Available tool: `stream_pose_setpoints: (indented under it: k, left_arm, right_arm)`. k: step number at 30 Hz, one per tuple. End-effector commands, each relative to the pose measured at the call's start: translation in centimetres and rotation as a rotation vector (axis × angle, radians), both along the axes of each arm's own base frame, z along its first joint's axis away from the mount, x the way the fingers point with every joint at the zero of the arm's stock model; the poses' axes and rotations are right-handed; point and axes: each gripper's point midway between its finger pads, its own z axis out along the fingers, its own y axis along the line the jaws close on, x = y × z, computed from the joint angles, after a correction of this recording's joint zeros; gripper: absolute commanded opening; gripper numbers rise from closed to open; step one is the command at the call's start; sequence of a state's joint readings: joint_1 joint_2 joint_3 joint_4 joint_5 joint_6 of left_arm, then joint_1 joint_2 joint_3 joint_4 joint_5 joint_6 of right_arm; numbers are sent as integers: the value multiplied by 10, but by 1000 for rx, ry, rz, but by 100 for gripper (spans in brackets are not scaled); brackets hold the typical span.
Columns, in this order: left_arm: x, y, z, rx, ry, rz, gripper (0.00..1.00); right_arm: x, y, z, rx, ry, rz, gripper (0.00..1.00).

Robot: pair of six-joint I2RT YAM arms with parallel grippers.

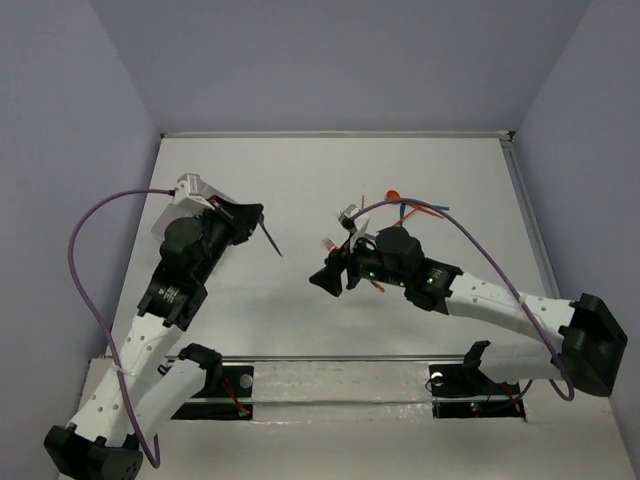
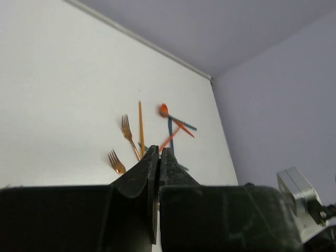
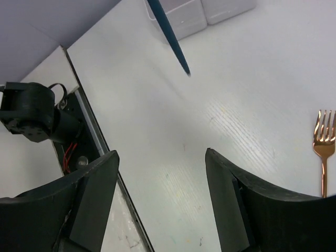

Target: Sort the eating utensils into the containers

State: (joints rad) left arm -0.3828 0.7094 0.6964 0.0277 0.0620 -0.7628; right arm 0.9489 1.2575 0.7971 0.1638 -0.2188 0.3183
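My left gripper is going to release the thin teal-blue fork in the white containers (image 1: pixel 187 208) below my left arm.
My left gripper (image 1: pixel 254 214) (image 2: pixel 159 152) is shut on a thin teal-blue fork (image 1: pixel 271 239), whose handle slants down to the right from its jaws. In the right wrist view the same fork's handle hangs over the table, in front of the white containers (image 3: pixel 184 20). My right gripper (image 1: pixel 324 279) (image 3: pixel 161 153) stands open above bare table with nothing between its fingers. The other eating utensils lie in a loose pile (image 1: pixel 400 209): two copper forks (image 2: pixel 126 127) (image 2: pixel 115 161), an orange stick (image 2: pixel 140 126), an orange spoon (image 2: pixel 164 109) and a blue stick (image 2: pixel 170 131). One copper fork (image 3: pixel 324 143) lies just behind my right gripper.
The metal rail (image 1: pixel 340 358) with both arm bases runs along the near edge. The back wall (image 1: pixel 340 60) and right side wall (image 1: pixel 580 150) close in the table. Purple cables (image 1: pixel 85 240) loop off both arms.
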Motion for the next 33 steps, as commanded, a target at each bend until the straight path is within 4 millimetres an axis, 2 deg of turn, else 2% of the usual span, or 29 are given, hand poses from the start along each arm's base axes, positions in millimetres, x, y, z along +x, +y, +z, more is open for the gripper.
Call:
stream_pose_setpoints:
  k: [1,3,6,7,10,16,18,22,23,26,27,32,33]
  left_arm:
    - [23,62,22,246,-38,266,6]
    - [29,100,47,301,-62,417,6]
    - [33,133,61,345,-70,540,6]
    - [34,154,67,377,-65,621,6]
    - [34,184,69,422,-31,737,6]
    - [34,229,72,454,-6,925,6]
    - [37,244,66,460,10,975,6]
    - [56,250,64,448,3,977,6]
    - [55,254,68,443,-4,987,6]
    - [68,260,60,449,22,982,6]
    - [72,259,64,440,2,976,6]
    - [84,262,50,421,12,943,6]
    - [84,265,53,415,-3,949,6]
  right_arm:
    - [4,-23,7,-9,-61,-83,73]
    - [6,-31,9,-8,-81,-117,73]
    - [10,-40,9,2,-101,-161,73]
    - [11,-44,10,9,-111,-181,73]
    - [12,-47,12,20,-125,-194,73]
    - [12,-55,9,24,-134,-218,73]
    - [9,-54,8,27,-126,-208,73]
    - [9,-54,9,30,-127,-208,73]
    - [9,-54,8,29,-127,-208,73]
    - [9,-55,6,22,-120,-210,73]
    - [9,-54,6,21,-119,-208,73]
    - [8,-56,8,26,-123,-208,73]
    - [7,-56,8,27,-124,-208,73]
